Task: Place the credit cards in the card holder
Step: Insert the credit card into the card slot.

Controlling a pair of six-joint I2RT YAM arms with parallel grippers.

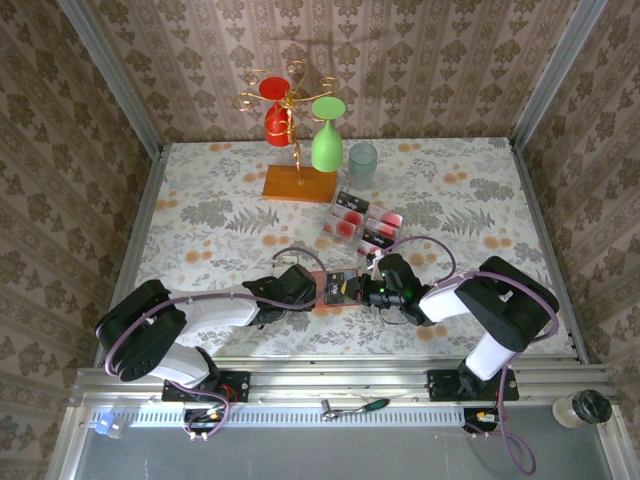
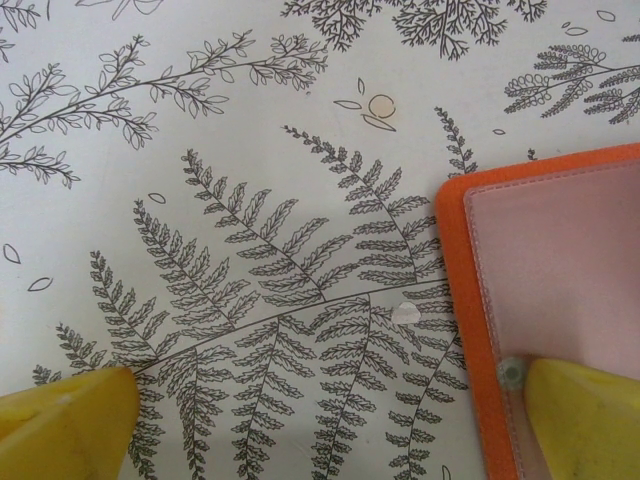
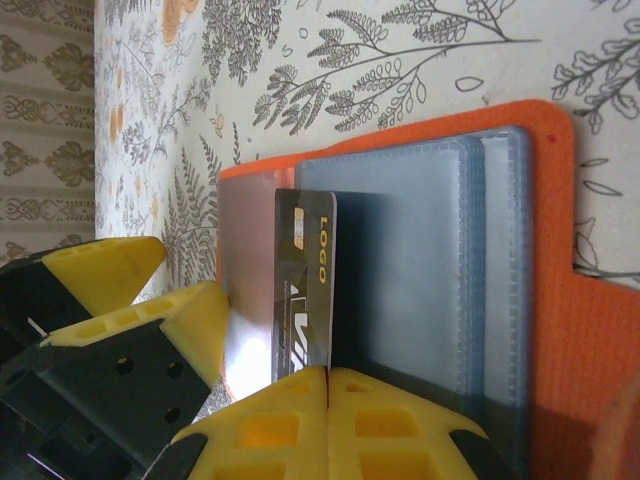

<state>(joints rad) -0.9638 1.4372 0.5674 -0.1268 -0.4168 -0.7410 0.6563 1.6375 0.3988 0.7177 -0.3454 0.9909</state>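
Observation:
The credit card marked LOGO, now held on edge just over the holder, will be let go by my right gripper, partly tucked into the card holder's pink inner flap (image 1: 325,287) (image 3: 285,290).
The card holder (image 1: 335,303) lies open on the table between my two grippers, orange-red with a pink inner flap (image 2: 560,270) and clear pockets (image 3: 420,260). My right gripper (image 3: 328,375) is shut on a dark credit card (image 3: 305,280) marked "LOGO", held on edge just over the holder beside the pockets. From the top it shows as the right gripper (image 1: 368,290). My left gripper (image 2: 330,385) is open, straddling the holder's left edge (image 2: 455,260); one yellow finger (image 2: 585,420) lies over the pink flap, the other (image 2: 60,420) over bare cloth. Several more credit cards (image 1: 362,222) lie grouped behind the holder.
A glass rack (image 1: 295,130) on an orange wooden base (image 1: 298,183) holds a red and a green glass at the back. A clear cup (image 1: 362,162) stands next to it. Patterned walls close three sides. A tool (image 1: 355,407) and a bottle (image 1: 580,408) lie by the front rail.

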